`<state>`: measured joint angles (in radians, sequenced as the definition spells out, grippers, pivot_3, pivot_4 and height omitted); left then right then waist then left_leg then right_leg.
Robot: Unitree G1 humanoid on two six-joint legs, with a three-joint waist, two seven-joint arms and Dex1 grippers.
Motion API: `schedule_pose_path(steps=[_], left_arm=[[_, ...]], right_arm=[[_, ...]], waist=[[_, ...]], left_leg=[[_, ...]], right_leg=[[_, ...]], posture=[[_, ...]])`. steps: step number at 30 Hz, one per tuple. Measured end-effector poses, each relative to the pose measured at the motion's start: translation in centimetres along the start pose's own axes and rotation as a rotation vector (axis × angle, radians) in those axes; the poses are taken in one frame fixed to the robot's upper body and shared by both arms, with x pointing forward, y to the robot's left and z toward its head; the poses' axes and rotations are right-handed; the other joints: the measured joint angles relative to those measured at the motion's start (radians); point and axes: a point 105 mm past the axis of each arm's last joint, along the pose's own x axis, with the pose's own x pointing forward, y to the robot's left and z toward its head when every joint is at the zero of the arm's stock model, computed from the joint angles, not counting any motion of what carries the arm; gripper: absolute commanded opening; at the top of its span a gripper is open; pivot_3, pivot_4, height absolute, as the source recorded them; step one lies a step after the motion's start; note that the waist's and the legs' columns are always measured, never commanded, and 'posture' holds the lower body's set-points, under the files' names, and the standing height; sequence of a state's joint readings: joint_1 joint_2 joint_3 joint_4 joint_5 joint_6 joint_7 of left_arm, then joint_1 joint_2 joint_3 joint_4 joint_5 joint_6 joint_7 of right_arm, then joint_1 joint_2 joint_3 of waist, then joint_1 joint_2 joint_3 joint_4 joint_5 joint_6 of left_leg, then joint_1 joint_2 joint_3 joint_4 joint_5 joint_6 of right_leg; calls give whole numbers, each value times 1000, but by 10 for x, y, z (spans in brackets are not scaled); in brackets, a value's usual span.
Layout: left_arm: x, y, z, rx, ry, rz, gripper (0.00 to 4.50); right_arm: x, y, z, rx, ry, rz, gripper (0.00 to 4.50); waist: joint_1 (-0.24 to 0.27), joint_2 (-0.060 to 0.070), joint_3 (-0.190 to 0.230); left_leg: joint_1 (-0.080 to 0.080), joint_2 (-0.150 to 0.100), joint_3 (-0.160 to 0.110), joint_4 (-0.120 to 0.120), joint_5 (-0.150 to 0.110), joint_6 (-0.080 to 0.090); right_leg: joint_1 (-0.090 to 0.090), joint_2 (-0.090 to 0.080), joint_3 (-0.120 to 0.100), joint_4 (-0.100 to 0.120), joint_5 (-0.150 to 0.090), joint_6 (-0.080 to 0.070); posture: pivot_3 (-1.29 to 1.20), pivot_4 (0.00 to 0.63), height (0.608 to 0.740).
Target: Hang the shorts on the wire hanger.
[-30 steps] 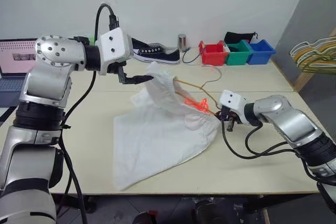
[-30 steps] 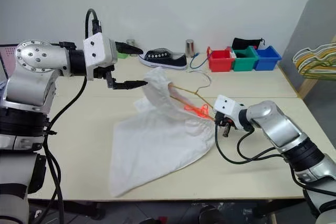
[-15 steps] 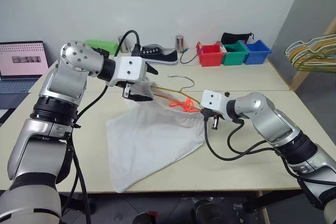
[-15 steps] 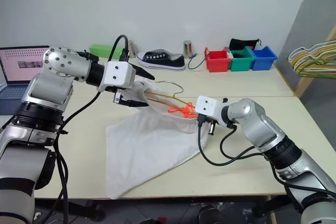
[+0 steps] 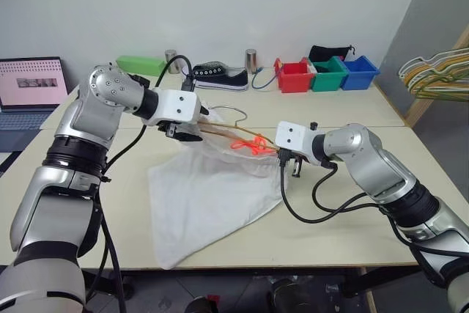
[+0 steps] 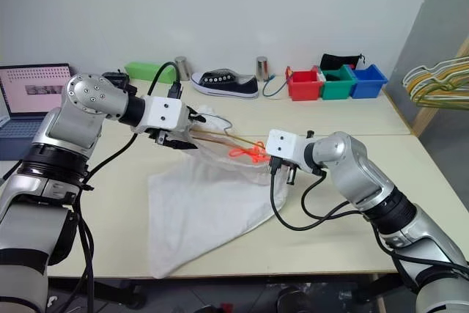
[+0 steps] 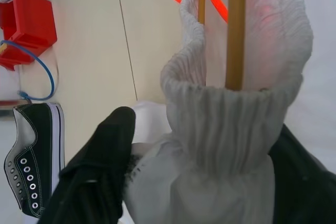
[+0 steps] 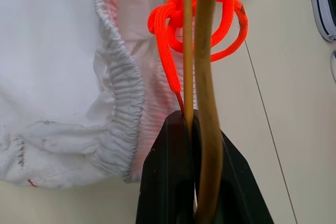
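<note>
The hanger's end that the waistband must cover is in my right gripper, so it should open, take the waistband's edge (image 8: 132, 163) and pull it over that end.
The white shorts (image 5: 212, 196) lie spread on the table, with their gathered waistband (image 7: 226, 124) threaded over one end of the wire hanger (image 5: 220, 132). The hanger's small hook (image 5: 233, 111) points toward the back. The orange drawstring (image 5: 248, 144) is tied in a bow beneath the hanger's wires. My left gripper (image 5: 192, 132) has closed on the bunched waistband, and fabric fills the gap between its black fingers (image 7: 100, 177). My right gripper (image 5: 281, 155) is shut on the hanger's other end (image 8: 205, 77), just past the waistband's edge.
A black sneaker (image 5: 220, 76), two metal cups (image 5: 251, 59) and red, green and blue bins (image 5: 296, 77) line the back of the table. A green box (image 5: 141, 64) and a laptop (image 5: 29, 82) sit at back left. A bunch of hangers (image 5: 432, 71) hangs at right.
My left gripper has come down onto the waistband and its fingers have narrowed around it. The raised end of the shorts has sunk. My right gripper has carried the hanger slightly leftward.
</note>
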<state>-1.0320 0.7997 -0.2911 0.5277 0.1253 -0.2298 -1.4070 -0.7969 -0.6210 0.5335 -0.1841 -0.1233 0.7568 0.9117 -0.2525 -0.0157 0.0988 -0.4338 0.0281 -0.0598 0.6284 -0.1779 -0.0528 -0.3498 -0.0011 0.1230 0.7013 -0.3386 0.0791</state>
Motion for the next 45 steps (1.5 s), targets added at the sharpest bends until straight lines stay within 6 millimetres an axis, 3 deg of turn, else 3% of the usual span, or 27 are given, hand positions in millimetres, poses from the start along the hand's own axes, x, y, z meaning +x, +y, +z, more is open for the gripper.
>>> schedule_pose_path(steps=[10, 21, 24, 29, 35, 41, 45], left_arm=[[2, 0, 1, -1, -8, -3, 125], [5, -5, -1, -15, -13, -4, 29], [5, -5, -1, -25, -13, 10, 0], [10, -10, 0, -22, -20, 3, 0], [13, -18, -1, -24, -25, 3, 0], [9, -22, -5, -42, -13, 16, 0], [4, -21, -7, -62, -12, 39, 0]], right_arm=[[-1, 0, 0, 12, 12, -5, 0], [0, 1, -1, 33, 17, 6, 0], [-2, 0, 0, 44, 8, 4, 572], [-12, -5, 19, 17, -64, 2, 1711], [-33, -16, 2, 82, -33, 15, 3105], [-59, -9, -17, 193, -10, 107, 4328], [-52, 14, -31, 400, -28, 214, 4430]], waist=[[-2, 0, 0], [-8, 0, 0], [-11, 0, 0], [-22, 0, 0], [-23, 0, 0], [-25, 0, 0], [-30, -1, -1]], left_leg=[[0, 0, -1, 1, 0, 0], [0, -1, -1, 2, 2, 1], [0, -1, -2, 2, 4, 1], [1, -1, -4, 2, 5, 0], [1, -1, -4, 1, 6, 0], [1, -1, -4, 1, 6, 0], [1, -1, -4, 1, 6, 1]], right_leg=[[-1, 0, 0, 4, 0, 0], [-3, 0, -1, 11, -1, 1], [-3, 0, -1, 12, -1, 2], [-3, 0, -2, 12, -1, 2], [-3, 0, -2, 12, -1, 2], [-3, 0, -3, 12, -2, 1], [-2, 0, -2, 13, -2, 1]], posture=[[-184, 0, 740], [-190, 0, 740], [-192, 0, 740], [-196, 0, 740], [-200, 0, 740], [-198, 0, 740], [-189, 0, 740]])
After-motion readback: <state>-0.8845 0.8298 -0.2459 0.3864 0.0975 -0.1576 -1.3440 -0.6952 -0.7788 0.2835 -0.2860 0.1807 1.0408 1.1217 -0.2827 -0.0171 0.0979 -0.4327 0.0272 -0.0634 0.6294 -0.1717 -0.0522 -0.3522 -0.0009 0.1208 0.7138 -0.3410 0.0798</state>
